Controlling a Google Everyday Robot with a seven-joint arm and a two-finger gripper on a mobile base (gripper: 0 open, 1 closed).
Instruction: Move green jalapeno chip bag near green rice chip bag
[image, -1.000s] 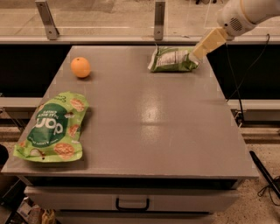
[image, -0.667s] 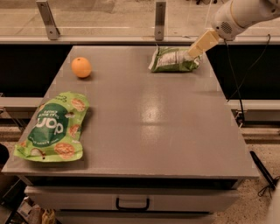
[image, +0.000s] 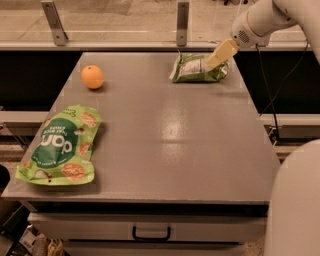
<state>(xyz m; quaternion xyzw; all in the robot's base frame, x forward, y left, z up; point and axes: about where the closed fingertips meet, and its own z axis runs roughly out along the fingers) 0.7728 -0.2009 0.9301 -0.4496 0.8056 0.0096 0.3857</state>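
I need to grip the middle (image: 205, 70) of the green jalapeno chip bag, beside its white text panel.
The green jalapeno chip bag (image: 192, 69), small and crinkled with a white text panel, lies at the far right of the table top. My gripper (image: 214, 61) reaches in from the upper right, and its cream tip is over the right part of this bag, at or just above its surface. The green rice chip bag (image: 61, 145), a larger flat bright-green pouch with white letters and chip pictures, lies at the near left edge, far from the gripper.
An orange (image: 92, 77) sits at the far left of the grey table (image: 170, 140). A rail with metal posts (image: 182, 22) runs behind the table. A drawer handle (image: 151, 233) shows below the front edge. A pale robot part (image: 297, 205) fills the lower right.
My gripper has moved a little to the left, from the bag's right end to over its right part. The bags and the orange have not moved.
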